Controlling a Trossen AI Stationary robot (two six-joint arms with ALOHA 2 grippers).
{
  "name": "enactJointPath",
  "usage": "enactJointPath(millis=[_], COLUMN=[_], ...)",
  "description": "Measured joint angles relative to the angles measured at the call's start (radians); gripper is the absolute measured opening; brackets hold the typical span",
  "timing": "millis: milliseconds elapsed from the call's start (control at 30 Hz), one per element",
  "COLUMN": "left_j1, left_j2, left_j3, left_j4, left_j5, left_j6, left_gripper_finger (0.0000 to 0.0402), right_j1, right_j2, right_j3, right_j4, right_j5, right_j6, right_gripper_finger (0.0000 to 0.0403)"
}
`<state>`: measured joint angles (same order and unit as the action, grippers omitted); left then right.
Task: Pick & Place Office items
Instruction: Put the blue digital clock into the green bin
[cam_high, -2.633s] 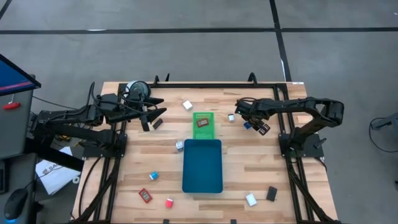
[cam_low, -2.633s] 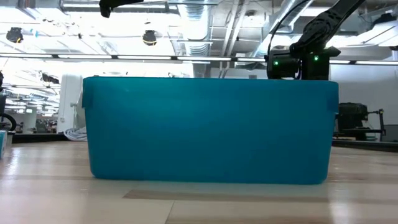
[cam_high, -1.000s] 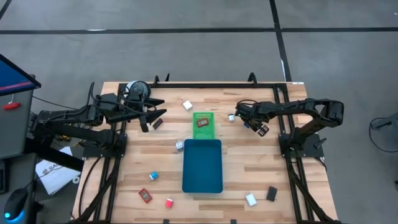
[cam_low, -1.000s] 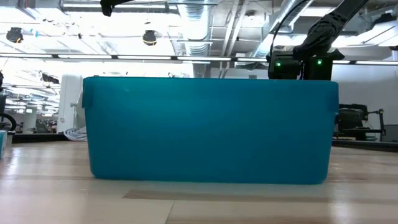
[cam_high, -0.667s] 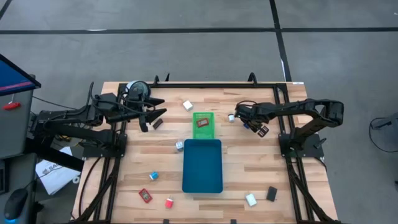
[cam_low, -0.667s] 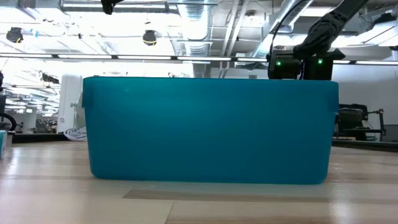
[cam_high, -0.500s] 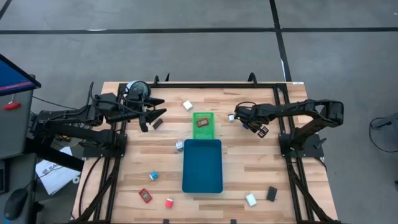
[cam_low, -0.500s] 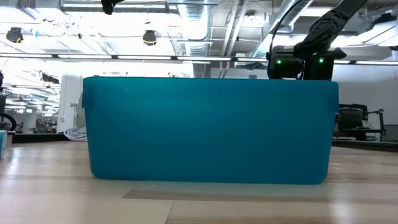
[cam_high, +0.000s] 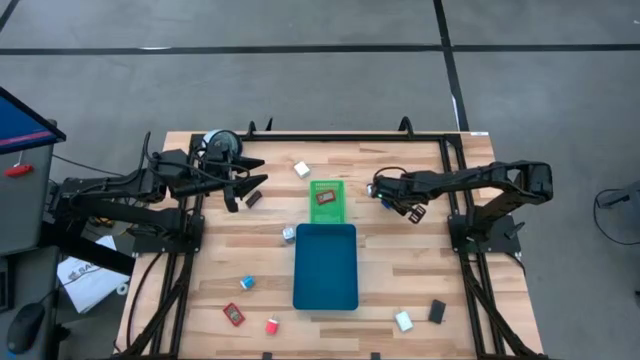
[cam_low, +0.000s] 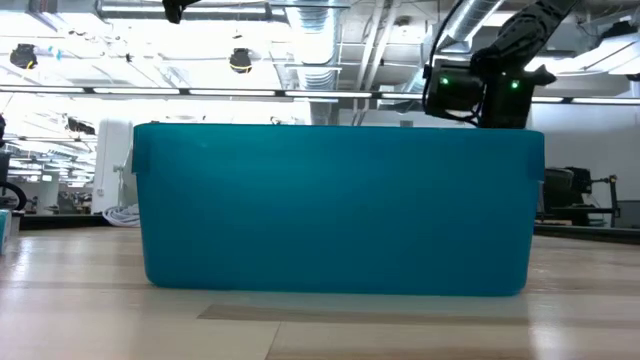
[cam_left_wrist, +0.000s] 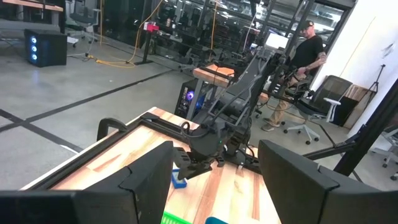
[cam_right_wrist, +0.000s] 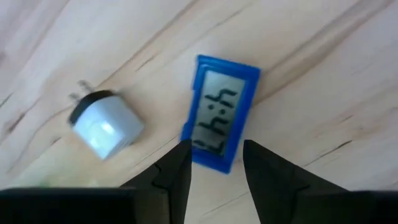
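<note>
My right gripper should reach further and grip its long sides (cam_right_wrist: 219, 113) near the middle of the slanted blue piece, because its fingers reach only the near end of that piece.
My right gripper (cam_high: 383, 190) is low over the table, right of the small green tray (cam_high: 327, 201), and it is open. In the right wrist view its fingers (cam_right_wrist: 177, 168) stand either side of the near end of a blue piece with a grey display (cam_right_wrist: 220, 127), which lies flat. A white plug-like piece (cam_right_wrist: 104, 127) lies beside it. My left gripper (cam_high: 250, 192) waits open above the table's far left, over a black piece (cam_high: 253, 199). More small pieces lie scattered: white (cam_high: 301, 169), silvery (cam_high: 288, 233), blue (cam_high: 246, 283), red (cam_high: 234, 314).
The large teal tray (cam_high: 326, 266) sits in the table's middle and its wall (cam_low: 338, 210) fills the low view. The green tray holds a dark red piece (cam_high: 324, 197). White (cam_high: 403, 320) and black (cam_high: 437, 311) pieces lie near the front right. A person (cam_left_wrist: 305, 50) stands beyond the table.
My right gripper has moved toward the table's left, from beside the blue and white pieces to directly over them, and its wrist has tipped a little in the low view. The left arm and the pieces have kept still.
</note>
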<state>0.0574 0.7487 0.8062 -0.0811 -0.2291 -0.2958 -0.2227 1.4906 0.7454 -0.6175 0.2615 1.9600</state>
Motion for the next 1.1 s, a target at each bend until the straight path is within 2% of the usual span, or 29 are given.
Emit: enactJointPath(millis=[400, 567, 700, 867, 967, 1100], left_j1=[0.0, 0.0, 0.0, 0.0, 0.0, 0.0], left_j2=[0.0, 0.0, 0.0, 0.0, 0.0, 0.0], left_j3=[0.0, 0.0, 0.0, 0.0, 0.0, 0.0], left_j4=[0.0, 0.0, 0.0, 0.0, 0.0, 0.0], left_j5=[0.0, 0.0, 0.0, 0.001, 0.013, 0.023], left_j6=[0.0, 0.0, 0.001, 0.002, 0.003, 0.003], left_gripper_finger=[0.0231, 0.0231, 0.0231, 0.0231, 0.0231, 0.0231], right_j1=[0.01, 0.031, 0.007, -0.043, -0.067, -0.094], right_j2=[0.0, 0.0, 0.0, 0.0, 0.0, 0.003], right_j3=[0.014, 0.039, 0.03, 0.016, 0.016, 0.016], right_j4=[-0.011, 0.035, 0.025, 0.0, -0.003, -0.006], right_j5=[0.0, -0.043, -0.127, -0.205, -0.208, -0.193], right_j6=[-0.003, -0.018, -0.035, -0.046, -0.023, 0.011], right_gripper_finger=[0.0138, 0.0143, 0.0169, 0.0233, 0.026, 0.0265])
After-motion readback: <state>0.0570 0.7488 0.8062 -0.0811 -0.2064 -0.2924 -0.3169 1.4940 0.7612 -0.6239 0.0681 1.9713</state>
